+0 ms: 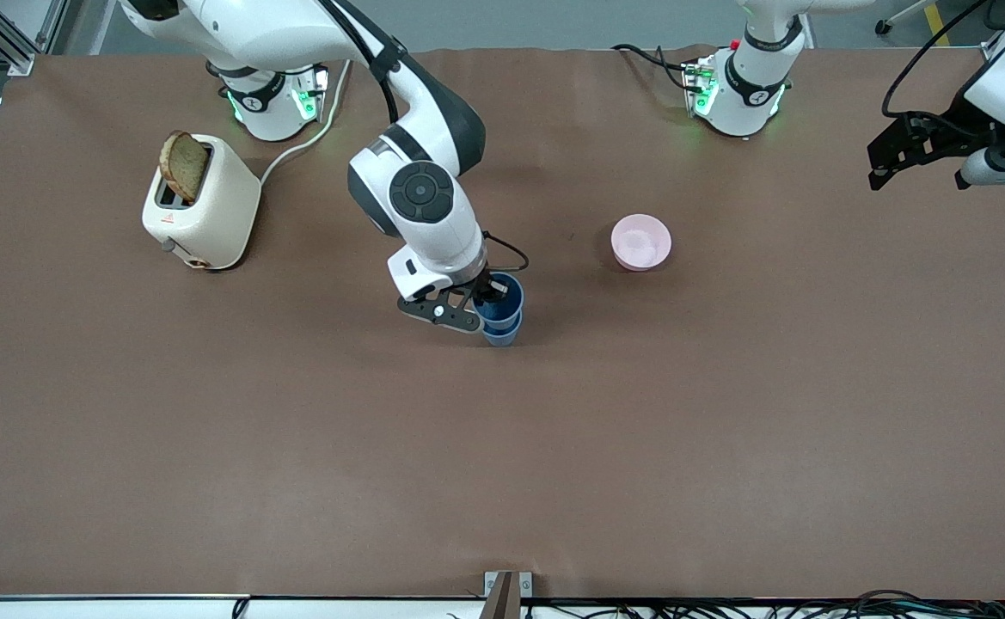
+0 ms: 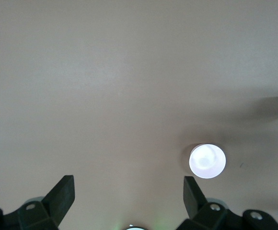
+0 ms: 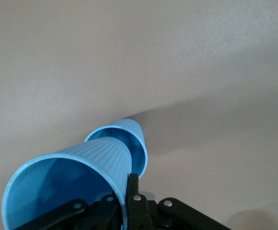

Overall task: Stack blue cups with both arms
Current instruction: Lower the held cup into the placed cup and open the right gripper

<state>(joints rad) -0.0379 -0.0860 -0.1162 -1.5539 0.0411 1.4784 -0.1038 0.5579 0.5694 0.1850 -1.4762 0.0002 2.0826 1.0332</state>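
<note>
Next, my right gripper releases the upper blue cup only partly inside the lower blue cup (image 1: pixel 501 327) (image 3: pixel 130 147) that stands on the table, so it will drop the rest of the way in.
Two blue cups are at the table's middle. The upper blue cup (image 1: pixel 500 297) is held just above the lower blue cup (image 1: pixel 502 334), which stands on the table. My right gripper (image 1: pixel 479 301) is shut on the upper cup's rim, one finger inside and one outside. In the right wrist view the held cup (image 3: pixel 72 177) points into the lower cup (image 3: pixel 138 132), with my right gripper (image 3: pixel 127 186) pinching its wall. My left gripper (image 1: pixel 876 168) is open and empty, up in the air at the left arm's end of the table, and it waits. Its fingers spread wide in the left wrist view (image 2: pixel 128 186).
A pink bowl (image 1: pixel 640 242) stands toward the left arm's end, a little farther from the front camera than the cups; it also shows in the left wrist view (image 2: pixel 207 161). A cream toaster (image 1: pixel 201 211) with a toast slice (image 1: pixel 184 165) stands toward the right arm's end.
</note>
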